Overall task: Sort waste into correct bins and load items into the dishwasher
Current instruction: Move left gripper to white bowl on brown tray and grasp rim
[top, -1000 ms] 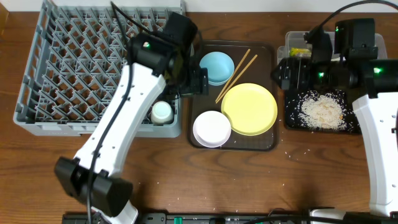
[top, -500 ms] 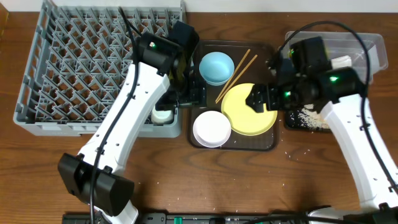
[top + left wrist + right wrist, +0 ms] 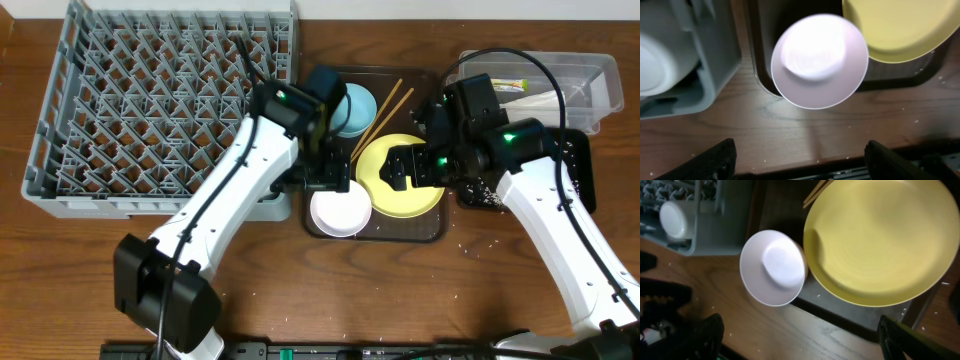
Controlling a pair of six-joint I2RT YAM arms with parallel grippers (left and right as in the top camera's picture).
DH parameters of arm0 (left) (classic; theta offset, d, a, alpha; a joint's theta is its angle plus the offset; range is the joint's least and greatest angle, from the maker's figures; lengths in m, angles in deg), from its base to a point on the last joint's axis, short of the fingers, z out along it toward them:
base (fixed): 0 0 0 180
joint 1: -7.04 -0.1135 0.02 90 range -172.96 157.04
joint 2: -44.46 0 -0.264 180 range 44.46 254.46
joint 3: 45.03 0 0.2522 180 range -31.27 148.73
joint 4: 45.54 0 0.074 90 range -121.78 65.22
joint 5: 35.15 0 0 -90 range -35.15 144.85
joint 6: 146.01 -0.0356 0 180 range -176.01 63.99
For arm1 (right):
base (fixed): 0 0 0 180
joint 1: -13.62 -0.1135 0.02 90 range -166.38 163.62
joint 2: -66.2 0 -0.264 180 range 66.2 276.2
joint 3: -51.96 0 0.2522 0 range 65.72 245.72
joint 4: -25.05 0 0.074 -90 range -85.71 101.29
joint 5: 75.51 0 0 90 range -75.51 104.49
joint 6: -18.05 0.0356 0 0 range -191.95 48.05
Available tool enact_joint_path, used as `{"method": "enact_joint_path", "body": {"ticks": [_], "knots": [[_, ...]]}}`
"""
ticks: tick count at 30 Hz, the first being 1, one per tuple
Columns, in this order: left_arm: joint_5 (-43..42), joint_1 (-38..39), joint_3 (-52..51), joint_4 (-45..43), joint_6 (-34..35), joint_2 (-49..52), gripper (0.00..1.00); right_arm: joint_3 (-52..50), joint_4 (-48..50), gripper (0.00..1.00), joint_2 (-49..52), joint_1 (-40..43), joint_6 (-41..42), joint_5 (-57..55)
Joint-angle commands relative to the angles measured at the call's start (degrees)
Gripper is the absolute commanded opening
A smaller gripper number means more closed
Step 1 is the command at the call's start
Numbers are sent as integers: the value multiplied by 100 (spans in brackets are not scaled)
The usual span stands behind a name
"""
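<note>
My left gripper is to go to the white bowl next, where it will grab the bowl's rim [image 3: 312, 203] [image 3: 772, 64] on the side that faces the grey dish rack.
On the brown serving tray [image 3: 432, 232] lie a round yellow plate [image 3: 410, 190], a white bowl [image 3: 340, 210], a light blue bowl [image 3: 355, 108] and wooden chopsticks [image 3: 388, 105]. My left gripper [image 3: 327, 178] hangs open above the white bowl [image 3: 817, 60], holding nothing. Over the yellow plate [image 3: 880, 240], my right gripper [image 3: 403, 166] is open and empty too. A small white cup [image 3: 657, 65] sits in the grey dish rack [image 3: 150, 100]; the left arm hides it from overhead. The green-yellow wrapper [image 3: 505, 85] lies in the clear tub [image 3: 590, 75]. Rice scraps [image 3: 478, 190] show in the black tray [image 3: 582, 170].
The rack fills the table's left half, its near right corner next to the serving tray. The two bins stand at the right, partly under the right arm. Bare wooden table [image 3: 400, 290], sprinkled with a few crumbs, runs along the front.
My right arm has swung left from the bins to above the yellow plate. My left gripper has moved down and back toward me, to above the white bowl.
</note>
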Motion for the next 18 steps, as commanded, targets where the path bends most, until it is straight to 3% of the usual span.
{"method": "enact_joint_path", "body": {"ticks": [1,18], "knots": [[42,24,-343,-153,116,-59,84,-9,37,97,0,72,181,-345],[343,2,-1023,-1296,94,7,84,-9,190,99,2,232,175,-363]]}}
